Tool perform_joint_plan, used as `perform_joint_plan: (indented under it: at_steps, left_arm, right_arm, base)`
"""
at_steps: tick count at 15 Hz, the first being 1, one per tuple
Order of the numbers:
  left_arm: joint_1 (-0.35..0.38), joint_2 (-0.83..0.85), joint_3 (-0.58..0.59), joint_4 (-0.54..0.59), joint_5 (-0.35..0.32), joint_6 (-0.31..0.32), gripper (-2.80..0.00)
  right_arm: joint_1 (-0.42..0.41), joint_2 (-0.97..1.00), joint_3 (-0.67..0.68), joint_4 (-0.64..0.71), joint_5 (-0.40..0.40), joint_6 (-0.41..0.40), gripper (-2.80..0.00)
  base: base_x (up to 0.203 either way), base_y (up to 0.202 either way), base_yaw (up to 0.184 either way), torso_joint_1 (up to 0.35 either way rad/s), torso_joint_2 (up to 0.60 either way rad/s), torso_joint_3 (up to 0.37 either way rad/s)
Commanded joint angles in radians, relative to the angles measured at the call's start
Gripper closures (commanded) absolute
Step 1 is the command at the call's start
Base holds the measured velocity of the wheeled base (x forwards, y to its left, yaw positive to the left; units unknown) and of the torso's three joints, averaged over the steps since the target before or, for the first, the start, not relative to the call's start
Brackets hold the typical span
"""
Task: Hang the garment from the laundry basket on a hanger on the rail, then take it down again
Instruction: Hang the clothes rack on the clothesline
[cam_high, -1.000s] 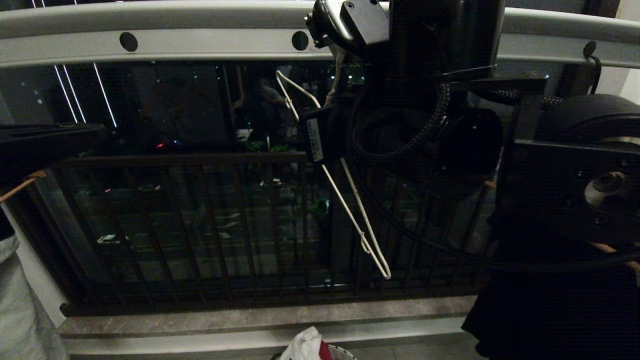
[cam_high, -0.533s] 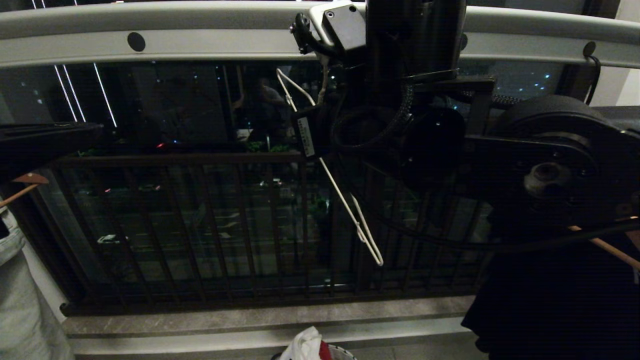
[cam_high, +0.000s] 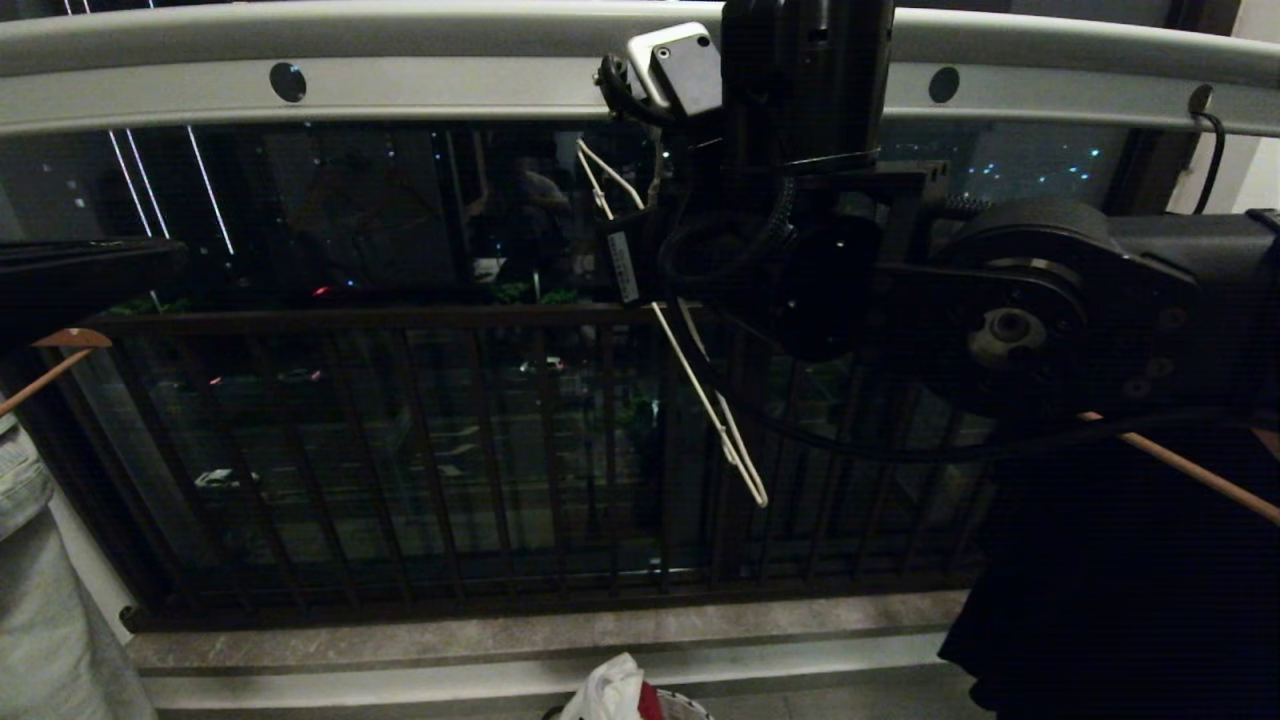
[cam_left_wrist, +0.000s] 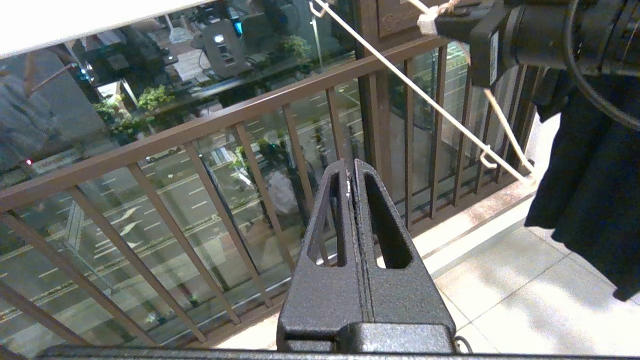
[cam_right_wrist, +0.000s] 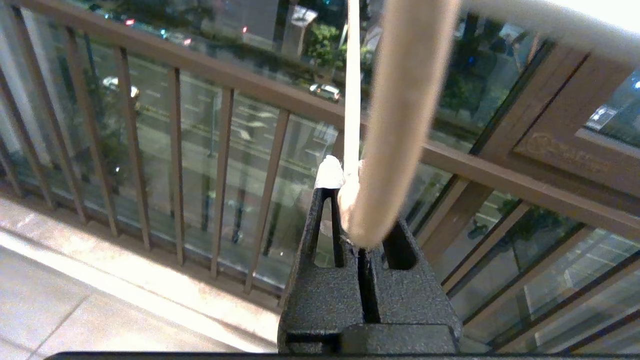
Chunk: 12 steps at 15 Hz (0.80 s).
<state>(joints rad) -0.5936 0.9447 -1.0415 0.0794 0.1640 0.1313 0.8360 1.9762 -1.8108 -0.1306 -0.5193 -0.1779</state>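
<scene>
The robot's right gripper will release the white wire hanger, hooked on the rail (cam_high: 617, 98) between its dark round spots.
My right gripper (cam_right_wrist: 345, 197) is raised just under the rail (cam_high: 400, 90), shut on the twisted neck of the white wire hanger (cam_high: 705, 390). The hanger slants down from the wrist in front of the balcony bars, and it is bare. In the left wrist view the hanger (cam_left_wrist: 425, 95) runs across the upper right. At the head view's lower edge, the white garment (cam_high: 605, 690) pokes out of the laundry basket (cam_high: 685, 710) beside a red cloth. My left gripper (cam_left_wrist: 351, 167) is shut and empty, held up on the left facing the balcony railing.
The dark balcony railing (cam_high: 400, 320) and its stone sill (cam_high: 500, 640) stand straight ahead. A black garment (cam_high: 1100, 580) hangs on a wooden hanger (cam_high: 1190, 470) at the right. A grey garment (cam_high: 40, 600) hangs on another wooden hanger (cam_high: 40, 375) at the left.
My right arm has lifted the hanger toward the rail, so its lower end hangs higher. The rail and the clothes on it have shifted a little to the right. The left gripper has stayed still.
</scene>
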Motion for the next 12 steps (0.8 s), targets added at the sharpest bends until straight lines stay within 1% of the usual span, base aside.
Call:
perform_joint_plan:
  at_steps: [1,6,9,10,12]
  left_arm:
    - [0.000,0.005,0.001,0.000,0.002,0.002,0.00]
    - [0.000,0.005,0.001,0.000,0.000,0.002,0.00]
    - [0.000,0.005,0.001,0.000,0.000,0.001,0.00]
    - [0.000,0.003,0.001,0.000,0.002,0.002,0.00]
    - [0.000,0.005,0.001,0.000,0.000,0.002,0.00]
  right_arm:
    - [-0.003,0.003,-0.005,-0.003,-0.002,-0.002,0.00]
    - [-0.012,0.031,-0.015,-0.001,0.002,-0.035,0.00]
    - [-0.029,0.072,-0.077,0.014,0.005,-0.044,0.00]
    - [-0.033,0.076,-0.094,0.039,0.006,-0.046,0.00]
    - [-0.034,0.075,-0.099,0.051,0.008,-0.048,0.00]
  base:
    - [0.000,0.000,0.000,0.000,0.00,0.000]
    - [0.000,0.000,0.000,0.000,0.00,0.000]
    - [0.000,0.000,0.000,0.000,0.00,0.000]
    - [0.000,0.000,0.000,0.000,0.00,0.000]
    - [0.000,0.000,0.000,0.000,0.00,0.000]
